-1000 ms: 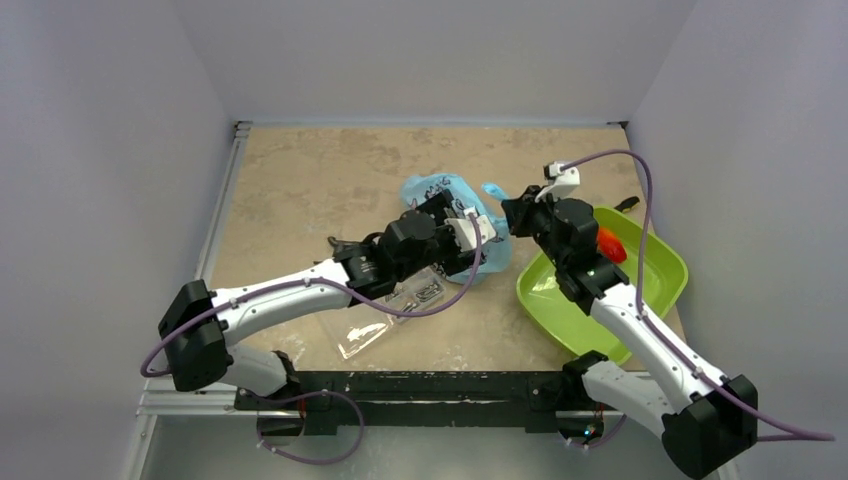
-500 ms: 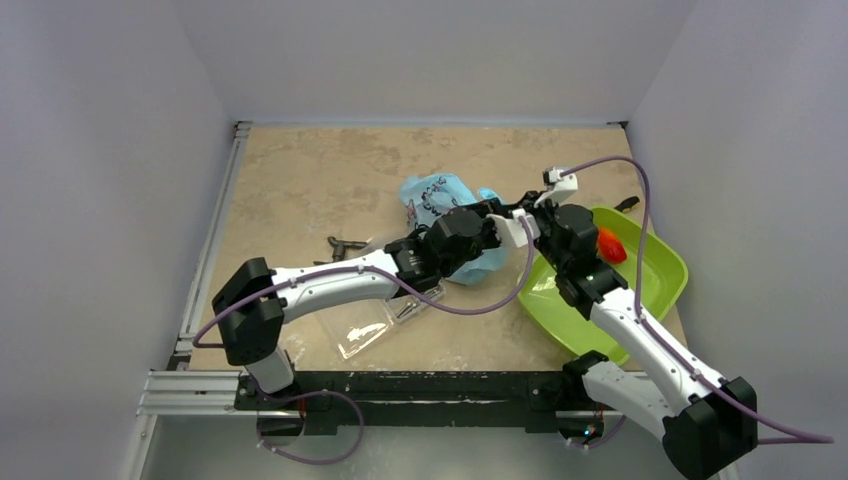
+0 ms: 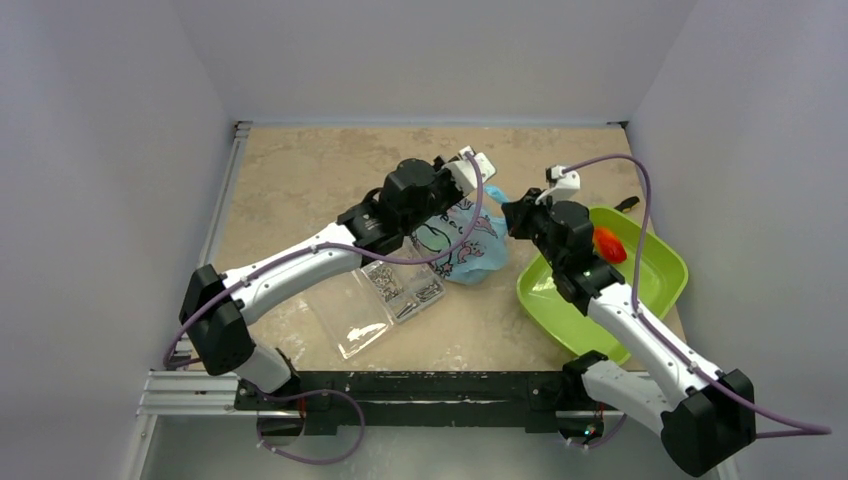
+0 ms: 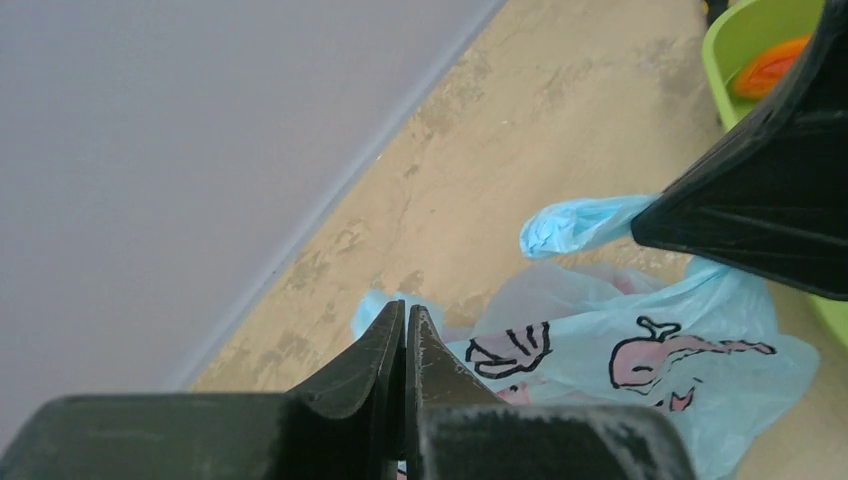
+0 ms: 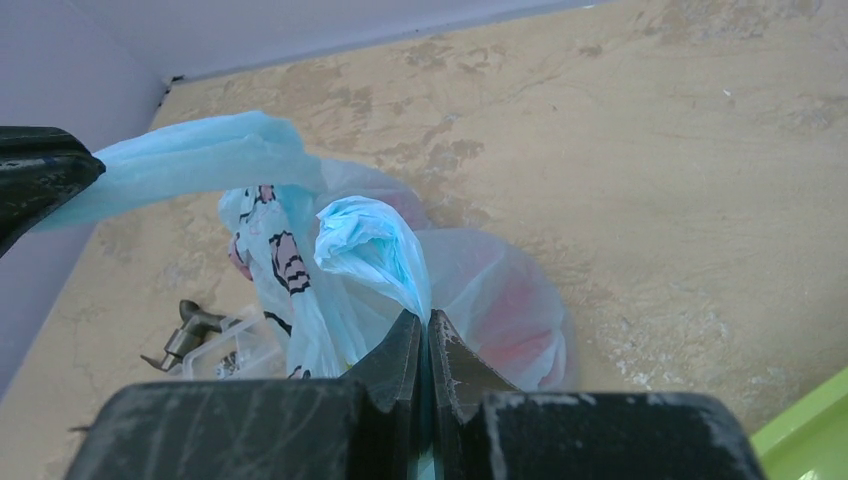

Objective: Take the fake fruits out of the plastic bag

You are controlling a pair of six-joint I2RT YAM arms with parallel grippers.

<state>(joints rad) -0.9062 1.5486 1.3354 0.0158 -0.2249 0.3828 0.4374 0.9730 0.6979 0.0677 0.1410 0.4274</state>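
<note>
My grippers are holding the bag's handles while its opening stays shut, so my right gripper will take the bag's printed side (image 3: 485,232) and my left gripper the bag's far rim.
The light-blue plastic bag (image 3: 462,245) with its pink cartoon print hangs stretched between both grippers in the middle of the table. My left gripper (image 4: 405,310) is shut on one blue handle (image 5: 190,160) at the bag's back left. On the right, a bunched handle (image 5: 375,240) is pinched in my shut right gripper (image 5: 428,318), seen in the top view at the bag's right edge (image 3: 514,214). A reddish shape (image 5: 520,325) shows through the bag's thin wall. One orange-red fake fruit (image 3: 610,244) lies in the lime-green tray (image 3: 560,300).
A clear plastic compartment box (image 3: 400,290) with small metal parts lies just left of and in front of the bag. A dark metal piece (image 5: 190,335) sits beside it. The tray fills the right side, close to the wall.
My left gripper went from open to shut on a bag handle and swung back-left over the bag, pulling it taut. The right gripper stayed shut in place.
</note>
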